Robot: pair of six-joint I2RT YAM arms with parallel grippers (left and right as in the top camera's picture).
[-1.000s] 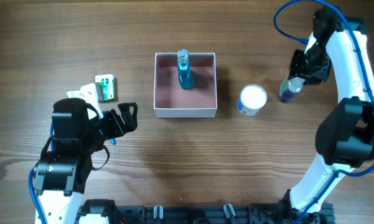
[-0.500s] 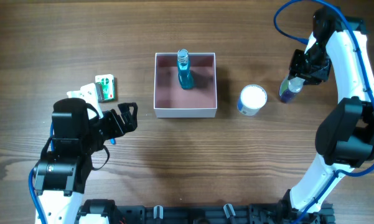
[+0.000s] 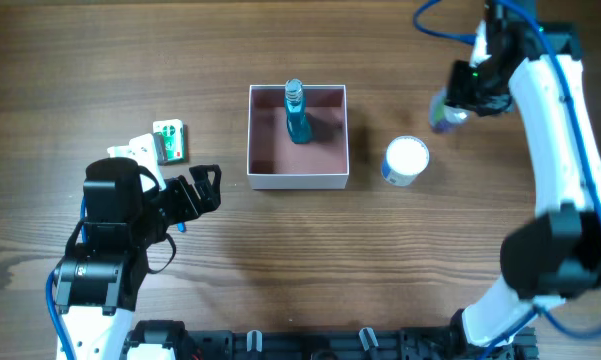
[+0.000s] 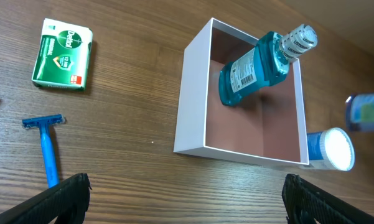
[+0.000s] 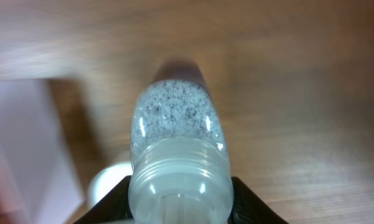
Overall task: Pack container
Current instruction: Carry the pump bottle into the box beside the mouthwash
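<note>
I need to set the purple-tinted bottle down with my right gripper between the blue mouthwash bottle and the container's side [image 3: 328,132] facing the jar.
The container [image 3: 298,180], a square white box with a dusty-pink inside, sits mid-table and holds a blue mouthwash bottle [image 3: 296,113]; it also shows in the left wrist view [image 4: 190,118] with the bottle [image 4: 255,68]. My right gripper [image 3: 458,98] is shut on a small purple-tinted bottle [image 3: 442,113], lifted above the table right of the container; the right wrist view shows its foamy body and clear cap [image 5: 177,155] between the fingers [image 5: 177,199]. My left gripper [image 3: 205,190] is open and empty, left of the container.
A white-capped jar [image 3: 406,160] stands right of the container. Two green-and-white boxes [image 3: 169,140] and a blue razor [image 4: 48,146] lie at the left. In the left wrist view the held bottle [image 4: 367,112] hangs blurred above the jar [image 4: 330,149].
My right gripper has lifted the small bottle off the table and moved it up and left, toward the container. The left arm has not moved.
</note>
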